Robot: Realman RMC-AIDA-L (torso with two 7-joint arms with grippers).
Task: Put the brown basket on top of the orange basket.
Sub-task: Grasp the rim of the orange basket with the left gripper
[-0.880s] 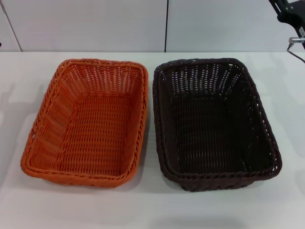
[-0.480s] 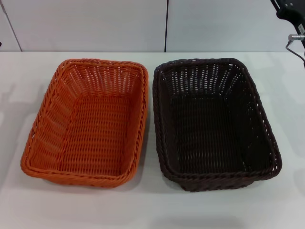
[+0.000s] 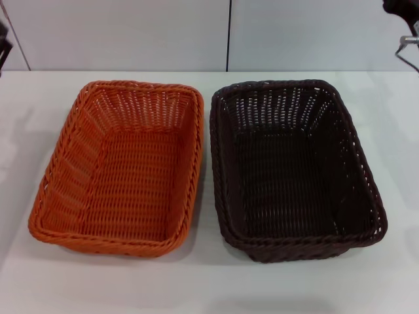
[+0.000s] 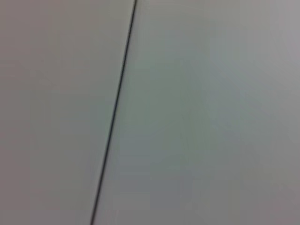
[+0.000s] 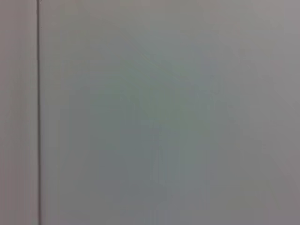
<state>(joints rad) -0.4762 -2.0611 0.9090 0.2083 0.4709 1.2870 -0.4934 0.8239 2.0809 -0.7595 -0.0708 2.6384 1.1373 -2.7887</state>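
Observation:
Next, I close my left gripper midway along the outer long rim (image 3: 52,168) of the orange basket, away from the brown basket.
In the head view the orange basket (image 3: 121,170) stands on the white table (image 3: 209,288) at the left. The brown basket (image 3: 294,171) stands right beside it on the right, their long rims nearly touching. Both are upright and empty. Only a dark piece of my right arm (image 3: 404,19) shows at the top right corner, high above the table and apart from the brown basket. A dark sliver of my left arm (image 3: 3,39) shows at the top left edge. Neither gripper's fingers are in view. Both wrist views show only a pale wall with a dark seam (image 4: 115,112).
A white wall with vertical panel seams (image 3: 228,36) runs behind the table's far edge. Bare table surface lies in front of both baskets and to either side of them.
The dark piece of my right arm has drawn up and to the right, nearly out of the head view. A dark sliver of my left arm has come in at the top left. The baskets have not moved.

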